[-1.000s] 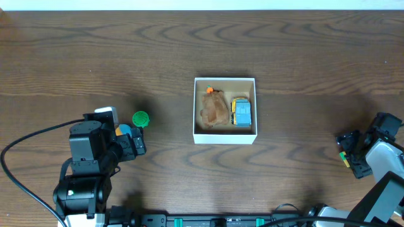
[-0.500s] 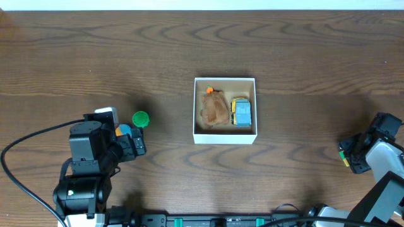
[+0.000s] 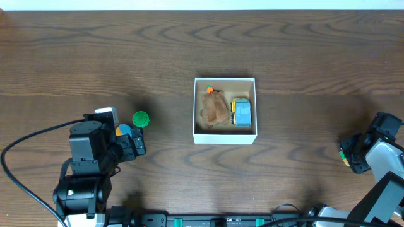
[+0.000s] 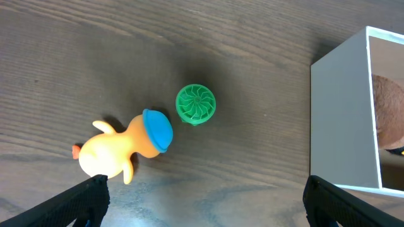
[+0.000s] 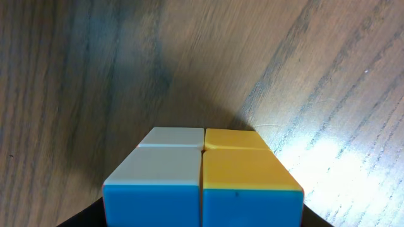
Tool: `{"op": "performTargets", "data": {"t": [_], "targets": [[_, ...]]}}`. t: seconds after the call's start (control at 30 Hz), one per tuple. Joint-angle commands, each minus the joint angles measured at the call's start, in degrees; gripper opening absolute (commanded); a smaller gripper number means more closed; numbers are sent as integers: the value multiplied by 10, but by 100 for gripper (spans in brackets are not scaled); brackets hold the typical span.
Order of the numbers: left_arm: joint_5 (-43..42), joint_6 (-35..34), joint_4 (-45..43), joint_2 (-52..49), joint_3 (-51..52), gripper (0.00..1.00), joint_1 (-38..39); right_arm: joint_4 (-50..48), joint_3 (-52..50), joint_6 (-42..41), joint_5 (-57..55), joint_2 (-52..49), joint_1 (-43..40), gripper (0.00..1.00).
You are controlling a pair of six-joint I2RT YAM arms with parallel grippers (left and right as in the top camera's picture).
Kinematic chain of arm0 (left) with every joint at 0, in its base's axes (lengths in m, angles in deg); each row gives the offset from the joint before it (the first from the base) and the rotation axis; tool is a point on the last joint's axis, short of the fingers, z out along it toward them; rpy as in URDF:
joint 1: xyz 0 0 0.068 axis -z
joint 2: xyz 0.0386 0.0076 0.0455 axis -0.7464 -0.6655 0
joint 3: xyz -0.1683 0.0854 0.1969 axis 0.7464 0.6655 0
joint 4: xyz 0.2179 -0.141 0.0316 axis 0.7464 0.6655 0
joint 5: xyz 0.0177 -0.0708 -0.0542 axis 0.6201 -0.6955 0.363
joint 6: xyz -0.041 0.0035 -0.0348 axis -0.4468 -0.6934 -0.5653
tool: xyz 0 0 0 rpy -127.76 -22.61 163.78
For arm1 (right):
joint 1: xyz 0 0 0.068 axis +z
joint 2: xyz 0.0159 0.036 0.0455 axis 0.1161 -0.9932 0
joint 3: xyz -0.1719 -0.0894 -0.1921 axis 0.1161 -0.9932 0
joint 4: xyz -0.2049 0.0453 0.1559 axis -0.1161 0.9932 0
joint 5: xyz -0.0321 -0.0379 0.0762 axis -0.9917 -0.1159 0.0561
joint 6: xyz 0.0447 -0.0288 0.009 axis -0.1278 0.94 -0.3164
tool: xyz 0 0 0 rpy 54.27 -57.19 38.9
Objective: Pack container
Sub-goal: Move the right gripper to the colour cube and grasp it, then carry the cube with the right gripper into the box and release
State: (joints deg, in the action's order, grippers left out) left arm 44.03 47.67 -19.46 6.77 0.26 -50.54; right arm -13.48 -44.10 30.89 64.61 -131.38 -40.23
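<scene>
Next, I release the colour cube with my right gripper between the toy car and the container's near side [image 3: 239,130].
The container [image 3: 225,80], a white-walled square box with a tan inside, stands mid-table and holds a brown plush toy [image 3: 214,108], a blue and yellow toy car [image 3: 242,112] and a small orange piece [image 3: 210,90]. Its wall shows in the left wrist view [image 4: 341,113]. My left gripper [image 3: 140,144] is open and empty [image 4: 208,205], just short of a yellow duck with a blue cap [image 4: 117,148] and a green ridged disc [image 4: 196,104]. My right gripper [image 3: 351,157] at the far right is shut [image 5: 202,217] on a colour cube [image 5: 202,170] with white, yellow and blue faces, low over the table.
The green disc [image 3: 140,118] lies left of the container, with the duck [image 3: 123,130] partly under my left arm. Dark wooden table [image 3: 126,50] all around. A black cable [image 3: 25,151] loops at the left front.
My right gripper has closed on the cube. The left arm and the toys have not moved.
</scene>
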Motion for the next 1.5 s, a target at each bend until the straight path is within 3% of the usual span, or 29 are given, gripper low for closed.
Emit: {"op": "performTargets", "data": {"t": [0.0, 0.17, 0.33, 0.57, 0.8, 0.93, 1.13, 1.47], "targets": [[3, -5, 2, -1, -11, 98, -4, 12, 3, 3, 2, 1, 0, 9], [3, -5, 1, -1, -11, 98, -4, 60, 46, 24, 8, 37, 33, 4], [3, -5, 1, -1, -11, 98, -4, 119, 123, 61, 21, 106, 118, 1], [3, -5, 2, -1, -11, 98, -4, 157, 208, 181, 109, 173, 323, 2], [3, -5, 2, -1, -11, 98, -4, 158, 217, 276, 119, 161, 530, 2], [2, -5, 2, -1, -11, 98, -4, 157, 217, 294, 114, 135, 601, 3], [2, -5, 2, -1, -11, 98, -4, 145, 217, 294, 106, 89, 649, 4], [2, -5, 2, -1, -11, 98, -4, 120, 217, 294, 101, 22, 655, 8]]}}
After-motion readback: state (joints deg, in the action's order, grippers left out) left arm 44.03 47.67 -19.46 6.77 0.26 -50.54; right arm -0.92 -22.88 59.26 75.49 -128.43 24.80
